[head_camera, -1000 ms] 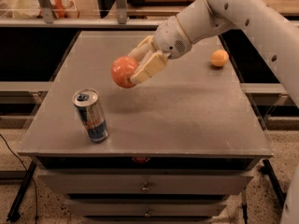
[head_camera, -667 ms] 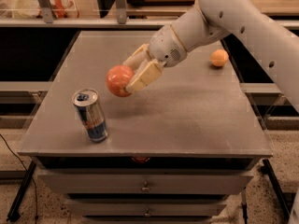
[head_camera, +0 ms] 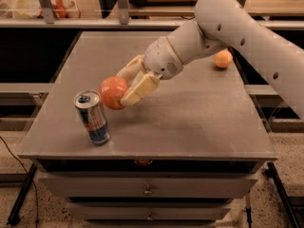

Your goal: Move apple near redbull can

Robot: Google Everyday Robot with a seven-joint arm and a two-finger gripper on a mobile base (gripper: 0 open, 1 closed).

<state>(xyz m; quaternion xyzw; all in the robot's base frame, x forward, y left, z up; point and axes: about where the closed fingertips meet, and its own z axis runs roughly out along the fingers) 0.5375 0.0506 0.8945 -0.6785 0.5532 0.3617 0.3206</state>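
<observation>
My gripper will let go of the apple on the grey table top, close beside the redbull can (head_camera: 112,103) and a little behind it.
The apple (head_camera: 112,92) is round and reddish-orange, held in my gripper (head_camera: 124,88) just above the grey table top, close to the right of the redbull can. The gripper's cream fingers (head_camera: 140,89) are shut on the apple from its right side. The redbull can (head_camera: 91,117) is slim, silver and blue with a blue pull tab. It stands upright near the table's front left edge. The white arm reaches in from the upper right.
A smaller plain orange fruit (head_camera: 223,59) lies at the table's (head_camera: 199,122) far right. Drawers sit under the front edge. Shelving with a bag stands behind the table. The floor drops away at left and right.
The gripper has carried the apple down and to the left, closer to the redbull can. The can and the orange fruit have not moved.
</observation>
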